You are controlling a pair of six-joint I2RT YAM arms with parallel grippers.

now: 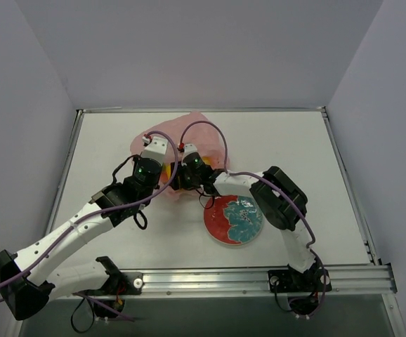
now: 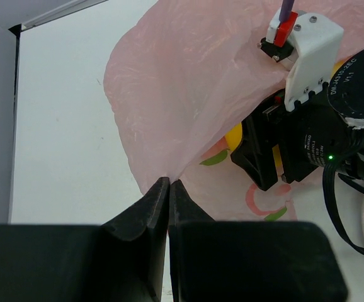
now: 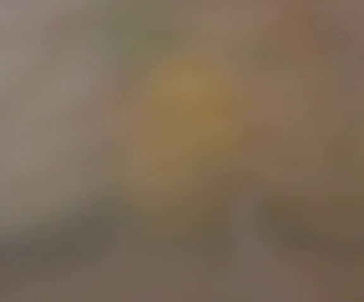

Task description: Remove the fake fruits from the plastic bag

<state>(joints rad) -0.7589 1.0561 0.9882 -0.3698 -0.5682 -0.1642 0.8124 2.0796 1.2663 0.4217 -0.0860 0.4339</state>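
Next, my right gripper puts the yellow fruit, now at the pink bag's mouth, down on the plate (image 1: 236,209) where red meets teal, toward the bag.
The pink plastic bag (image 1: 196,130) lies crumpled at the table's middle back and covers only part of the left wrist view (image 2: 182,82), with bare white table beside it. My left gripper (image 2: 169,182) is shut on a fold of the bag's near edge; from above it (image 1: 154,142) sits at the bag's left side. My right gripper (image 1: 176,180) reaches into the bag's mouth; its black fingers (image 2: 257,160) show with a yellow fruit (image 2: 233,135) beside them. I cannot tell whether its jaws are open or shut. The right wrist view is a blur with a yellow-orange patch (image 3: 188,113). Other fruits are hidden.
The round red-and-teal plate (image 1: 233,220) lies on the table right of the bag, under the right arm's forearm. Purple cables loop over both wrists. A metal rail (image 1: 259,277) runs along the near edge.
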